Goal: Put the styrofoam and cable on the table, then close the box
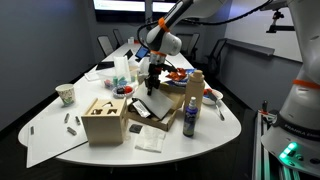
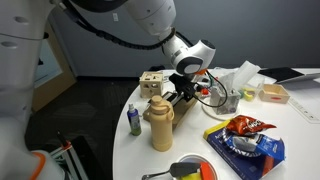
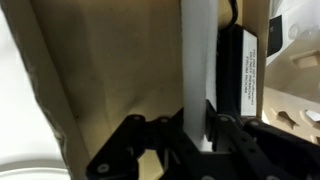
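Observation:
Next, I release the white styrofoam slab, still upright inside the cardboard box, on the table (image 1: pixel 100 94) behind the pale wooden cube, toward the cup.
The tan cardboard box (image 1: pixel 150 112) lies open on the white table (image 1: pixel 215 128), beside a pale wooden cube (image 1: pixel 104 119). My gripper (image 1: pixel 152 78) reaches down into the box; it also shows in an exterior view (image 2: pixel 184 90). In the wrist view the gripper (image 3: pixel 195 135) is shut on an upright white styrofoam slab (image 3: pixel 197 60) inside the box (image 3: pixel 110 70). A black power brick with a white label (image 3: pixel 240 70) lies just beside the slab, with a bit of black cable (image 3: pixel 232 10) above it.
A tan bottle (image 1: pixel 194 92) and a dark bottle (image 1: pixel 190 120) stand next to the box. A white sheet (image 1: pixel 150 140) lies in front of it. A cup (image 1: pixel 66 93), snack bags (image 2: pixel 245 128) and several small items crowd the table.

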Tool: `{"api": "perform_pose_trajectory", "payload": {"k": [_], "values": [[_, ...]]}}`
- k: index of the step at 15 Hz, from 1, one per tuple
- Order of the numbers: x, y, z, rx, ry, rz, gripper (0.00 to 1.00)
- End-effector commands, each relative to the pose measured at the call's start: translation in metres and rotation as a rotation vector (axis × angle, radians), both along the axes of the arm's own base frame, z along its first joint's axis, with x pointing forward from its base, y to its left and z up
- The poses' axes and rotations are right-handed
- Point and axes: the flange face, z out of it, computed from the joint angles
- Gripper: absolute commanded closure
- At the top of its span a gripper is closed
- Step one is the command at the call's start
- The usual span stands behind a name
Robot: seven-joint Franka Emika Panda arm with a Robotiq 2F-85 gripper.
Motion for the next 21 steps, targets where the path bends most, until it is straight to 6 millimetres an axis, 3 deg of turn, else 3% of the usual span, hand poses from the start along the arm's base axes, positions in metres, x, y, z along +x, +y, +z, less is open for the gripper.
{"api": "perform_pose_trajectory", "payload": {"k": [1,5,10,16,21], "values": [[-0.001,-0.005,0.026,0.005,0.004,0.028,0.97],[0.002,0.002,0.063,-0.025,-0.07,0.045,0.97],[0.03,0.027,0.103,-0.139,-0.249,0.088,0.97],[0.069,0.075,0.121,-0.248,-0.536,0.163,0.97],[0.101,0.107,0.116,-0.29,-0.697,0.225,0.97]]}}
